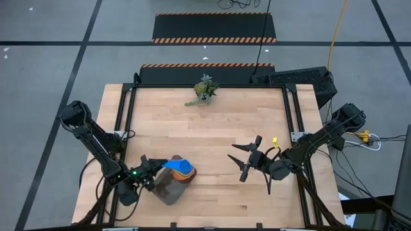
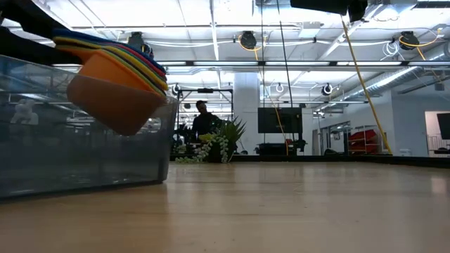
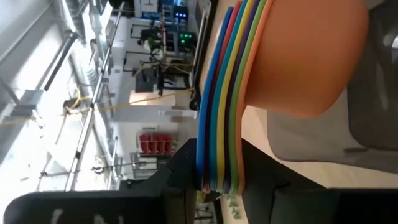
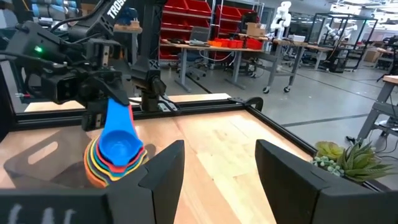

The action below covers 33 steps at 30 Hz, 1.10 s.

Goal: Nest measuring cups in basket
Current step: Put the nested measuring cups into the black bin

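The robot's left gripper will release the stacked measuring cups in the middle of the basket (image 1: pixel 175 181), handles toward the left arm.
The measuring cups (image 1: pixel 180 168) are nested in one stack, orange at the bottom and blue on top. My left gripper (image 1: pixel 154 172) is shut on the stack and holds it at the far right corner of the basket (image 1: pixel 168 190). The low view shows the stack (image 2: pixel 116 88) tilted against the see-through basket wall (image 2: pixel 49 154); whether its bottom is inside the basket, I cannot tell. My right gripper (image 1: pixel 247 160) hovers open to the right of the cups, level, with nothing between its fingers (image 4: pixel 163 177). My left gripper pinches the stacked handles (image 3: pixel 219 168) near their free ends, between its two fingers (image 3: pixel 180 171). The fingers come nearly level from the table's left and lie along the handles. The nested bowls (image 3: pixel 298 56) stick out beyond the fingertips, tilted and lifted off the table.
A small green plant (image 1: pixel 204 91) stands at the far edge of the table, middle. Bare wood lies between the basket and my right gripper. A person (image 2: pixel 202 123) stands in the room beyond the table.
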Motion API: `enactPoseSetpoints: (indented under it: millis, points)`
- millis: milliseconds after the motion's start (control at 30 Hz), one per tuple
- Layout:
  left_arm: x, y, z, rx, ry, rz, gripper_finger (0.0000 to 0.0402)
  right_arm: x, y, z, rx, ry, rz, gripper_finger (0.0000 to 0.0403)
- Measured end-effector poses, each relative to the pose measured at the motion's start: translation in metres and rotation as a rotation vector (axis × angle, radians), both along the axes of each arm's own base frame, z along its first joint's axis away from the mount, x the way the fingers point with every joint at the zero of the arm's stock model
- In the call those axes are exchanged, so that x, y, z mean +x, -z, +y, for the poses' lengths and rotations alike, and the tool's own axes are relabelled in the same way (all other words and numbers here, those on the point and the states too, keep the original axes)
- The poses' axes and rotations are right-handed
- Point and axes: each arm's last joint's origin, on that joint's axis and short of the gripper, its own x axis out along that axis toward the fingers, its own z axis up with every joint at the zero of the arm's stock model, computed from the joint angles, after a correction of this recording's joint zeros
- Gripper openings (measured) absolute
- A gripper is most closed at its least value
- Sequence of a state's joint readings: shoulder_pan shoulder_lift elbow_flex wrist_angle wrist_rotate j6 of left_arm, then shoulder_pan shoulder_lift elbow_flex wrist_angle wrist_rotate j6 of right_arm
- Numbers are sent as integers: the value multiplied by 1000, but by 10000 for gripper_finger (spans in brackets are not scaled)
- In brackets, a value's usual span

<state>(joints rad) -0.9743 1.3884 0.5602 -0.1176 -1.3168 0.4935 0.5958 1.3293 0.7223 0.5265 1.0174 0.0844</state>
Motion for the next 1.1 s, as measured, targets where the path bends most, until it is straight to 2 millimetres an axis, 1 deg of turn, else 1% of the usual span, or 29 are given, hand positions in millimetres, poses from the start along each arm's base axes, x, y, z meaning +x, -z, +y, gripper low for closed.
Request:
enactPoseSetpoints:
  millis: [133, 333, 467, 633, 733, 867, 1100]
  points:
    - [-4, -2, -5, 34, 31, 1, 86, 0, -1, 0, 4, 6, -9, 192]
    - [-13, -1, -13, -22, 86, -3, 86, 1, -3, -2, -8, 38, -20, 192]
    - [-15, 0, -13, -37, 92, -4, 86, 3, -3, -5, -4, 51, -23, 192]
    - [-19, 10, -6, 18, 66, 48, 86, 4, -3, -8, 20, 63, -36, 192]
    - [-19, 17, -5, 44, 60, 70, 87, 4, -4, -9, 28, 63, -44, 192]
    - [-19, 23, -6, 34, 52, 69, 107, 4, -4, -9, 32, 64, -48, 192]
    - [-17, 33, -8, -13, 64, 135, 116, 4, -4, -8, 26, 63, -46, 192]
